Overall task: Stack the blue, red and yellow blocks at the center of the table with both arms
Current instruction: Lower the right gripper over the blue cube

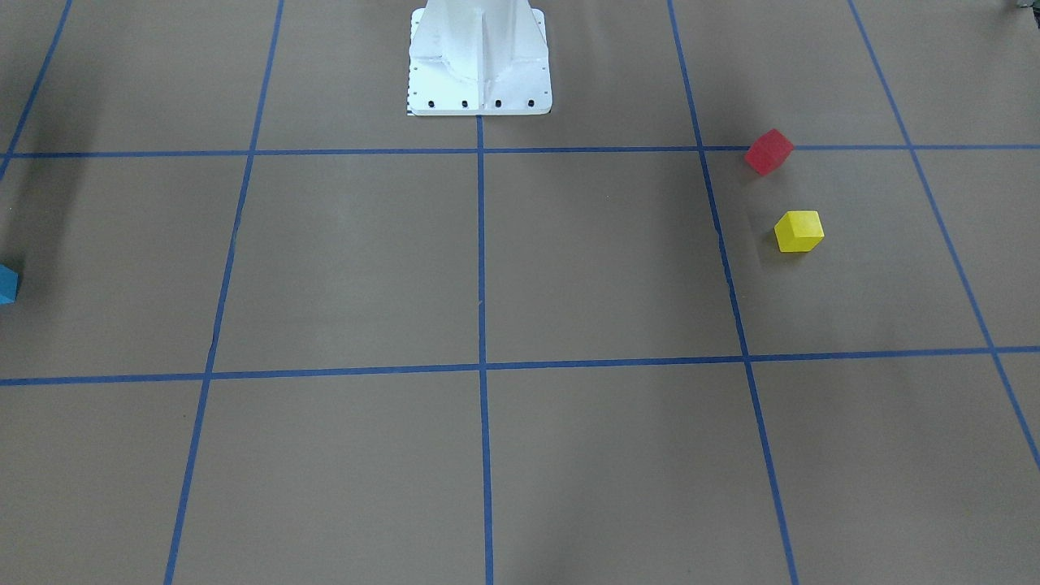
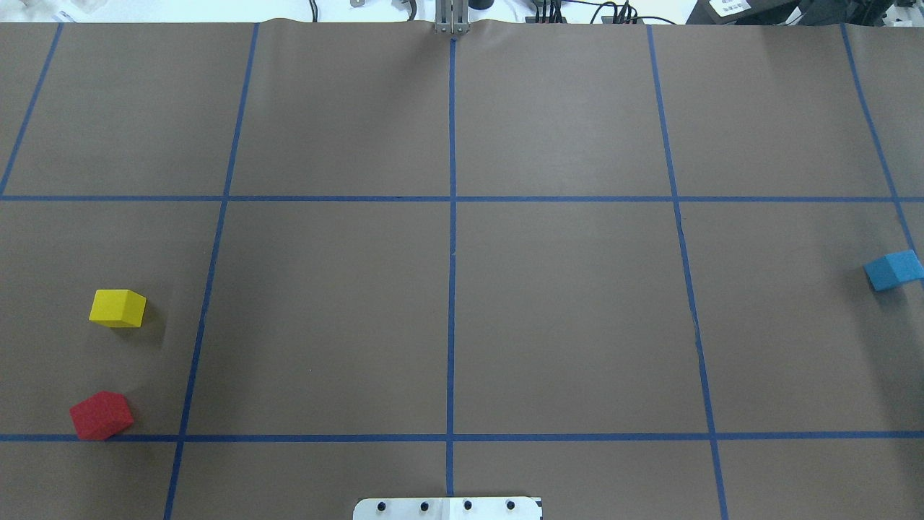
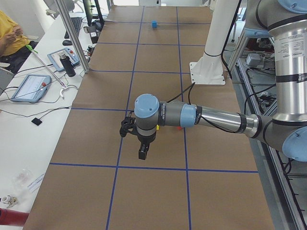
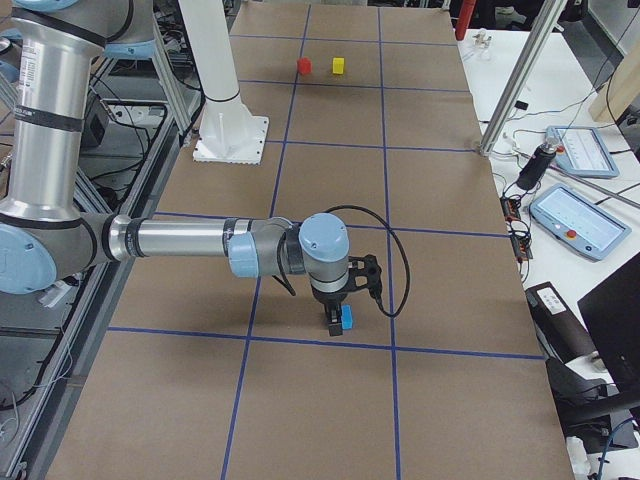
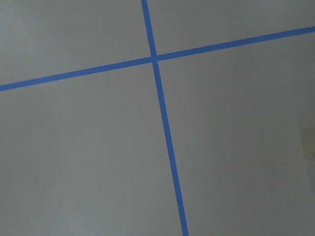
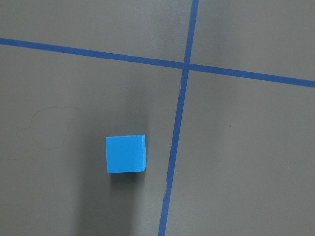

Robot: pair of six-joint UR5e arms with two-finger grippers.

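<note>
The blue block lies apart from the red and yellow blocks, and my right gripper should come down next and close on opposite sides of the blue block point(image 1: 6, 283) point(image 6: 126, 154).
The blue block point(image 2: 894, 270) lies at the table's far right edge; it also shows in the front view point(image 1: 6, 284) and in the right wrist view point(image 6: 126, 154). The yellow block point(image 2: 117, 308) and the red block point(image 2: 101, 415) lie apart at the right in the front view. My right gripper point(image 4: 335, 325) hangs just above and beside the blue block point(image 4: 347, 317). My left gripper point(image 3: 142, 153) hovers over the left end of the table. Both grippers show in the side views, the left one in the left view and the right one in the right view, but I cannot tell whether they are open or shut.
The white robot pedestal point(image 2: 447, 508) stands at the table's near middle edge. Blue tape lines point(image 2: 452, 289) divide the brown table into squares. A side desk with tablets point(image 3: 29, 87) and a metal post point(image 3: 72, 33) runs along the far edge. A seated person point(image 3: 12, 33) is there.
</note>
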